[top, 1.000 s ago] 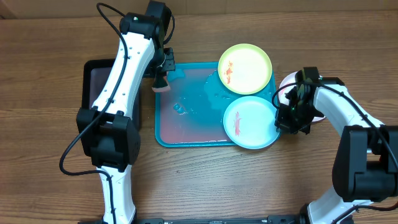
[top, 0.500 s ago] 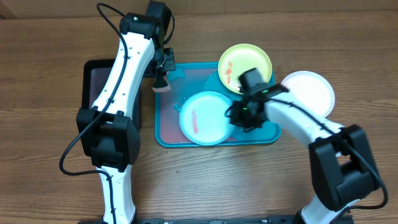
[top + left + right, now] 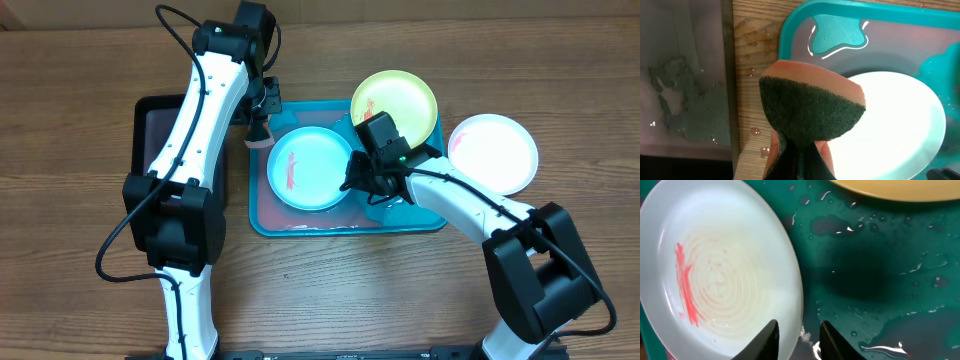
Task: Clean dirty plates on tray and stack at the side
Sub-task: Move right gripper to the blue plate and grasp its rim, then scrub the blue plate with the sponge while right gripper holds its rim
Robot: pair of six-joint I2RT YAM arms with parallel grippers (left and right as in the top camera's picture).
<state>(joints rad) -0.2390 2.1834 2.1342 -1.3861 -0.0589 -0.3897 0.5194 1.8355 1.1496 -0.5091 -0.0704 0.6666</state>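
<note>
I will pinch the plate's rim [image 3: 799,322] with my right gripper, as the light aqua plate lies loose on the wet tray, before my left gripper scrubs the red smear.
The light aqua plate [image 3: 310,168] lies on the left half of the turquoise tray [image 3: 320,224], a red smear on its left side. My right gripper [image 3: 360,182] is at its right rim, open, one finger over the plate [image 3: 725,270] and one past the edge above the wet tray [image 3: 880,270]. The lime-green plate [image 3: 395,105], smeared red, sits at the tray's back right. The white plate [image 3: 493,152] rests on the table to the right. My left gripper [image 3: 260,128] is shut on a sponge [image 3: 810,110], held over the tray's back left corner.
A smaller black tray [image 3: 160,130] with water in it stands left of the turquoise one. Puddles and drops cover the turquoise tray's floor [image 3: 840,32]. Bare wood table lies in front [image 3: 330,290].
My right gripper carried the aqua plate through the air from above the tray's right front to its left half, set it down, then parted its jaws. The left arm and sponge have not moved.
</note>
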